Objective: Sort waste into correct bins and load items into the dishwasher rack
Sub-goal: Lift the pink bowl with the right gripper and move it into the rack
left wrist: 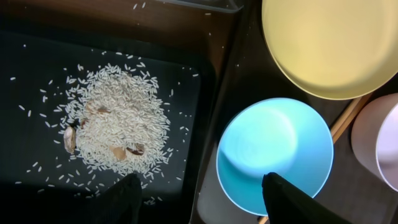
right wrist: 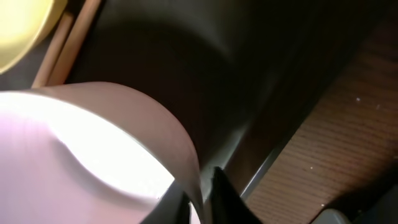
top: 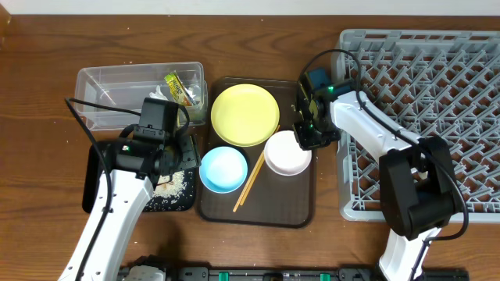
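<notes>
Next, I release the white bowl, still on the dark brown serving tray, from my right gripper in the grey dishwasher rack's back corner (top: 370,47), on the serving tray's side.
On the dark brown serving tray (top: 289,211) lie the yellow plate (top: 244,114), the light blue bowl (top: 223,168), the white bowl (top: 287,154) and the chopsticks (top: 251,183). My right gripper (top: 306,134) is shut on the white bowl's rim (right wrist: 186,155), one finger inside and one outside. My left gripper (left wrist: 199,199) is open and empty, hovering over the edge between the black tray (left wrist: 37,62), which holds rice scraps (left wrist: 121,121), and the blue bowl (left wrist: 273,149). The snack wrapper (top: 178,87) and a white scrap (top: 158,97) lie in the clear tub (top: 101,82). The cup is out of view.
The grey dishwasher rack (top: 437,78) fills the right side, right of the serving tray. The clear tub stands at the back left, the black tray (top: 92,187) in front of it. Brown wooden table (top: 39,117) lies around them.
</notes>
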{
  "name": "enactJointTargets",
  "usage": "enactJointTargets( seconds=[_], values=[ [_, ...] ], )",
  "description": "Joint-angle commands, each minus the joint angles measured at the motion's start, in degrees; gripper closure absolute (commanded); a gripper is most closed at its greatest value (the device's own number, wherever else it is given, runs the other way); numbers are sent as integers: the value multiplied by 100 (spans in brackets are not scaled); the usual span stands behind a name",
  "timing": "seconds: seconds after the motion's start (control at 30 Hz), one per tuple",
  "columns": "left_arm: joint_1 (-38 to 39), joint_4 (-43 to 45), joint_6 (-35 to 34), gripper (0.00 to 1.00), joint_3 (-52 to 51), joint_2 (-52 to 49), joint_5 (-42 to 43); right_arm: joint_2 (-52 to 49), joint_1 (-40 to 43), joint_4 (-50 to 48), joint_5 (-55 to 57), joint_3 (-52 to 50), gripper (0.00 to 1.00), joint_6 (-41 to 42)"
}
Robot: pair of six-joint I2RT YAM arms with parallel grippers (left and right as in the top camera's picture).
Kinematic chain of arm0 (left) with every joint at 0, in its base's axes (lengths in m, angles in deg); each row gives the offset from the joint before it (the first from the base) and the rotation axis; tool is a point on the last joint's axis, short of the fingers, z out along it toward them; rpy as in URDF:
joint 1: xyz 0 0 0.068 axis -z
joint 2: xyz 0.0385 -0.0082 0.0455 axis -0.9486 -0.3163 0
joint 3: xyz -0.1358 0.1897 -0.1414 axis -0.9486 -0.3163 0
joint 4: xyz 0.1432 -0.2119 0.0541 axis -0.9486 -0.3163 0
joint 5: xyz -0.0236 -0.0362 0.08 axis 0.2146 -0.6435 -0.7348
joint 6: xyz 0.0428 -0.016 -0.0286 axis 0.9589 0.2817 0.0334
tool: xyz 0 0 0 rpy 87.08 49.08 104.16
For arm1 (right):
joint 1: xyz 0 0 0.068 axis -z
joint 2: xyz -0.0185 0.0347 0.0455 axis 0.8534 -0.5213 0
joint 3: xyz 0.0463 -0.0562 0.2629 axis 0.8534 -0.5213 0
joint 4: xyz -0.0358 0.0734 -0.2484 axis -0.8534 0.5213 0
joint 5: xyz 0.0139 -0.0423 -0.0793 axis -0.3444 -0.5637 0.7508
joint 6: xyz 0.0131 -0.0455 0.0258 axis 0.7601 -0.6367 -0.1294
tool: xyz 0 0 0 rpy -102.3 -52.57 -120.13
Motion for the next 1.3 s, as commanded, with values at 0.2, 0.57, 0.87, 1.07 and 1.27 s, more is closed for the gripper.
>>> enactJointTargets(
  seconds=[0.2,0.57,0.87,1.07,1.27],
  values=[
    [-17,-37,-33,35,46,9,-87,59,-11,39,26,-13,99,33],
    [-17,-35,-33,35,46,9,-87,1591,404,-24,1239,177,99,31],
    [-17,-35,-33,35,46,9,-87,2509,804,-1263,3735,177,99,-118],
    [-17,-35,-33,35,46,9,-87,2376,1047,-2387,4850,175,99,-693],
    [-17,-35,-33,34,46,9,-85,2026,1342,-3506,5156,175,99,-1440]
  ],
)
